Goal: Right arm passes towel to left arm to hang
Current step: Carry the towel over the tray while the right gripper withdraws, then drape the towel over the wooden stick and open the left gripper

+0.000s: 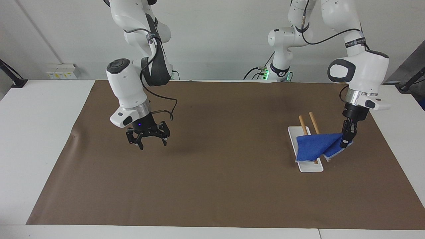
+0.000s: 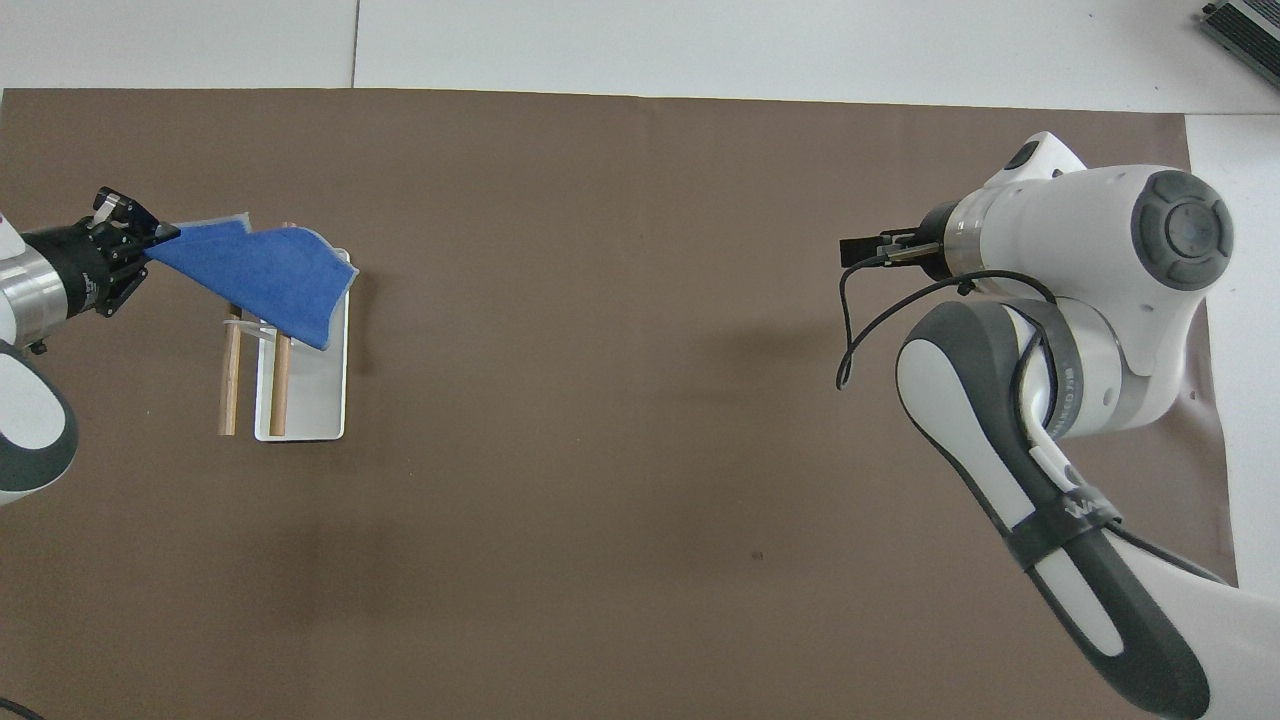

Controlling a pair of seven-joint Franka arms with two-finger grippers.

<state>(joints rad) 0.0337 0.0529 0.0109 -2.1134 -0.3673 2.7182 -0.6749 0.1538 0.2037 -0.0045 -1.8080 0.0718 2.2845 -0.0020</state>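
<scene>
The robot's left gripper needs to release the blue towel over the far half of the rack's wooden bars (image 2: 272, 286).
The blue towel (image 1: 315, 146) (image 2: 262, 273) is draped over the two wooden bars of the white-based rack (image 1: 307, 167) (image 2: 300, 400) at the left arm's end of the table. My left gripper (image 1: 345, 142) (image 2: 150, 240) is shut on one corner of the towel, just past the rack's outer bar, holding that corner up. My right gripper (image 1: 151, 143) (image 2: 852, 251) hangs open and empty over the brown mat toward the right arm's end, its black cable looping at the wrist.
A brown mat (image 1: 215, 186) covers most of the white table (image 1: 40, 132). The rack's bars (image 1: 303, 124) stick out uncovered at the end nearer the robots. A wall socket strip (image 1: 61, 70) sits past the table by the right arm's base.
</scene>
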